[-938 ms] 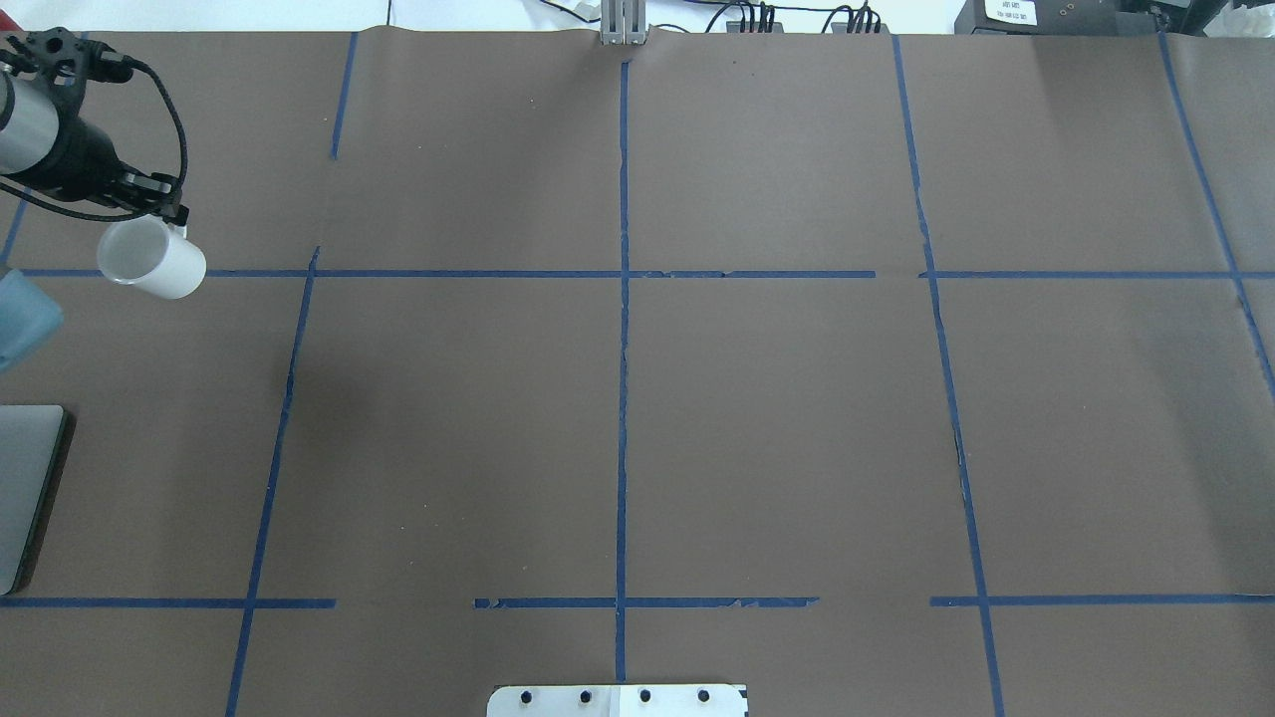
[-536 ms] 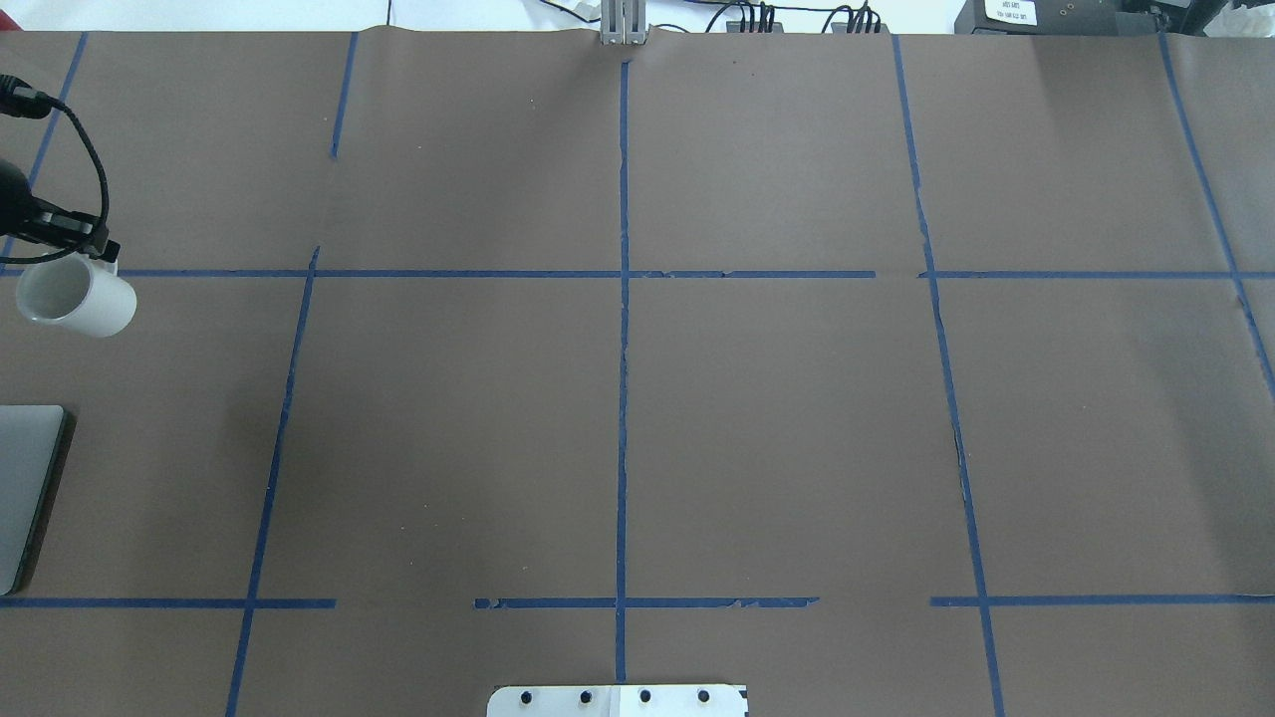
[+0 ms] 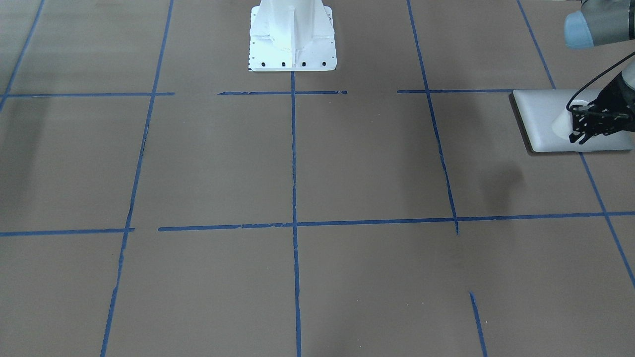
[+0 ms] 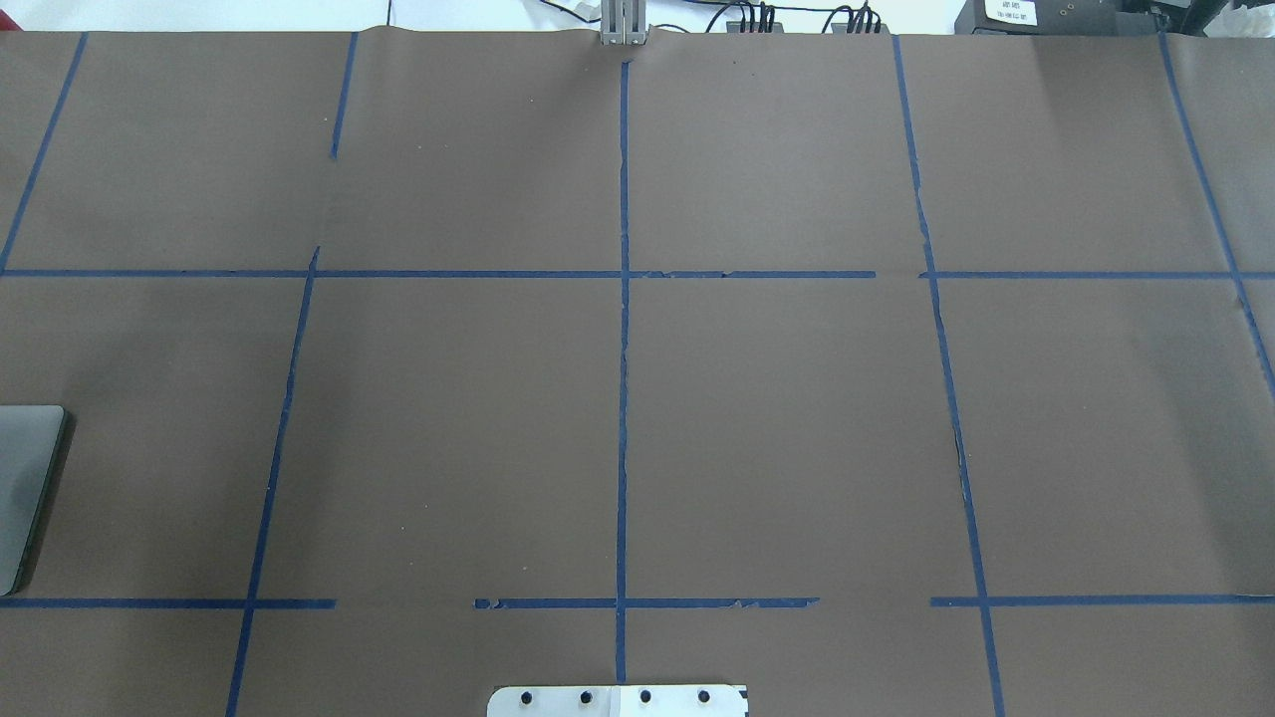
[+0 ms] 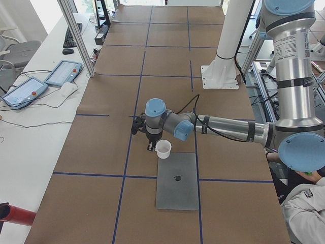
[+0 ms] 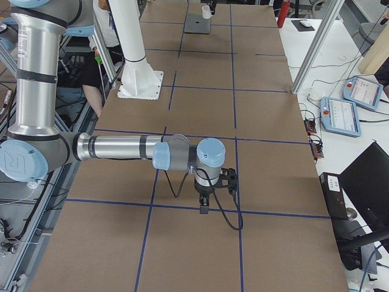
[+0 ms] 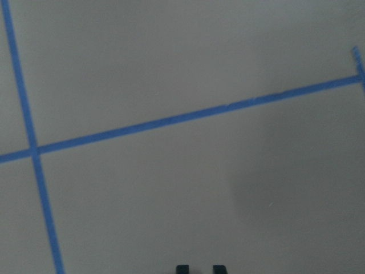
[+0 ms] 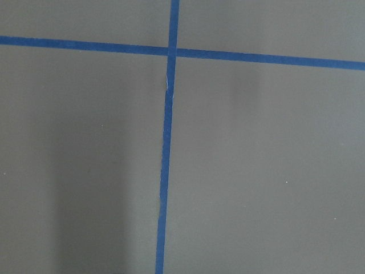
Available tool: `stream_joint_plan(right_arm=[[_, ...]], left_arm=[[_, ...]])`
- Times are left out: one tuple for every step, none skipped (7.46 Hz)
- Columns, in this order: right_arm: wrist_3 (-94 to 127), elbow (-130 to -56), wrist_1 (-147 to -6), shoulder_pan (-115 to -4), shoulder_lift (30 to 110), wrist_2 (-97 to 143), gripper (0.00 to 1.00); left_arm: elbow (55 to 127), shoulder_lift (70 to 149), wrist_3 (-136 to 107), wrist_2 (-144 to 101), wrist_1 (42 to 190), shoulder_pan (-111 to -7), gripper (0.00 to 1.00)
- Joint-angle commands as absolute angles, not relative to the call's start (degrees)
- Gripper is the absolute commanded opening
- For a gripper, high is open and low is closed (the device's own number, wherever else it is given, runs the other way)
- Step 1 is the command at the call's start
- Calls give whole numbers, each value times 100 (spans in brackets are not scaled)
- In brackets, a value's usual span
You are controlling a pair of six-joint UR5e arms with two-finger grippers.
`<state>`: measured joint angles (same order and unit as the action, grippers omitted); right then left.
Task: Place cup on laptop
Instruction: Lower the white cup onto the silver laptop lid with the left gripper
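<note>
Next, I let go of the white cup with my left gripper, leaving it on the middle of the silver-grey laptop's lid [image 3: 572, 121].
The white cup [image 3: 565, 123] hangs in my left gripper [image 3: 583, 124], which is shut on its handle. It is over the far part of the silver-grey laptop [image 3: 540, 114]; I cannot tell whether it touches the lid. The exterior left view shows the cup [image 5: 163, 148] at the laptop's [image 5: 177, 185] far edge, beside the gripper [image 5: 152, 146]. The overhead view shows only a strip of the laptop [image 4: 22, 478]. The right gripper [image 6: 203, 205] hovers low over bare table at a tape line; I cannot tell whether it is open or shut.
The brown table cover bears a grid of blue tape. The white robot base [image 3: 292, 34] stands at the middle of the robot's side. Teach pendants [image 5: 61, 73] lie on a side table. A seated person [image 5: 304, 213] is beside the robot.
The left arm carried the cup leftward and toward the robot's side, out of the overhead view; the cup is now over the laptop.
</note>
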<state>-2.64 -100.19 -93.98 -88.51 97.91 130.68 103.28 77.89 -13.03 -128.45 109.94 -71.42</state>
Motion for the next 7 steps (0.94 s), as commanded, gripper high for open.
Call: stream_joint_plan(right_arm=[[-264, -10020, -9396, -8851, 9791, 13069, 100], [-264, -10020, -9396, -8851, 9791, 13069, 100], [-264, -10020, -9404, -8851, 9791, 13069, 100], [-264, -10020, -9404, -8851, 9791, 13069, 100], [-264, -10020, -9396, -8851, 9791, 13061, 100], [-264, -10020, -9404, -8851, 9791, 13069, 100], [-264, -10020, -9404, -8851, 9791, 13069, 100]], left_arm=[[9915, 7428, -730, -12858, 11021, -7575, 0], [9879, 7427, -1112, -12867, 11021, -7567, 0], [9870, 7462, -1569, -12850, 11091, -7550, 0], [9679, 7445, -1625, -12850, 11388, -7550, 0], [9311, 7444, -1756, -12832, 11887, -7541, 0], [8934, 7462, -2184, -12815, 12588, -7515, 0], [8860, 7462, -2484, -12823, 12856, -7497, 0]])
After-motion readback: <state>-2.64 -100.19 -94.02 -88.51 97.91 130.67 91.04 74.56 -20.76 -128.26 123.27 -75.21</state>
